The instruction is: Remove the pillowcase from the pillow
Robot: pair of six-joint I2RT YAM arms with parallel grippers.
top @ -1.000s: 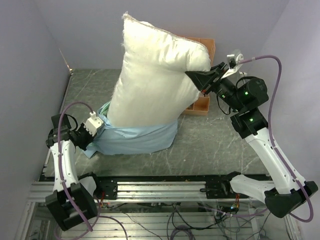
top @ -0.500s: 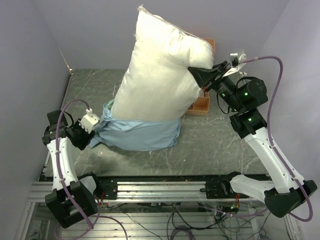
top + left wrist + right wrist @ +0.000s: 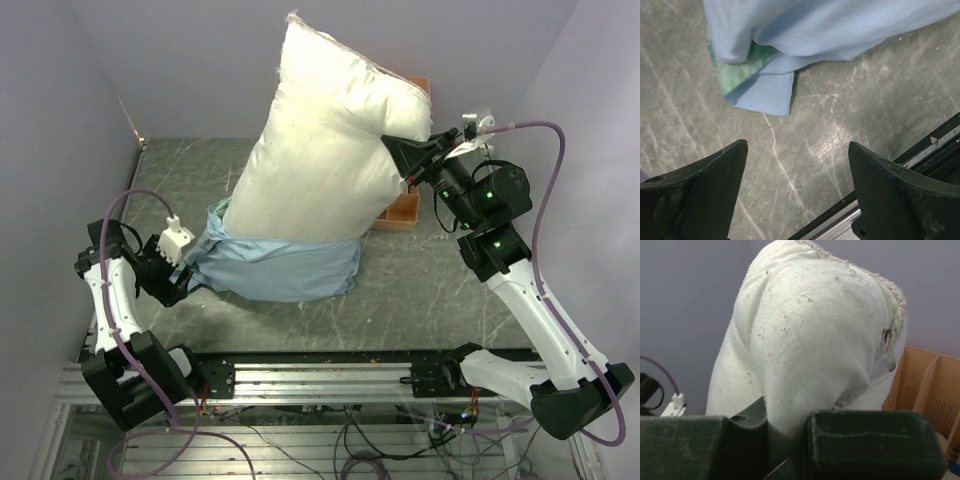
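Note:
Next, I move my left gripper to the light blue pillowcase's corner with the mint-green patch (image 3: 191, 268) (image 3: 757, 89) and close it there.
The big off-white pillow (image 3: 320, 140) stands on end, leaning toward the back right. My right gripper (image 3: 405, 160) is shut on a pinch of the pillow (image 3: 805, 355) at its upper right corner. The light blue pillowcase (image 3: 275, 265) is bunched round the pillow's bottom end on the table. In the left wrist view a corner of the pillowcase (image 3: 765, 95) with a mint-green patch lies on the table ahead of the fingers. My left gripper (image 3: 797, 165) is open, low over the table at the left, apart from the cloth, with nothing between its fingers.
An orange file rack (image 3: 405, 205) stands behind the pillow at the back right, also seen as the rack (image 3: 932, 385) in the right wrist view. The grey marbled table (image 3: 430, 280) ends at a metal rail (image 3: 330, 375) near the arm bases. Walls close in left and right.
My left gripper has let go of the pillowcase, opened wide and drawn back to the left. The pillow has shifted a little right, held by the right gripper.

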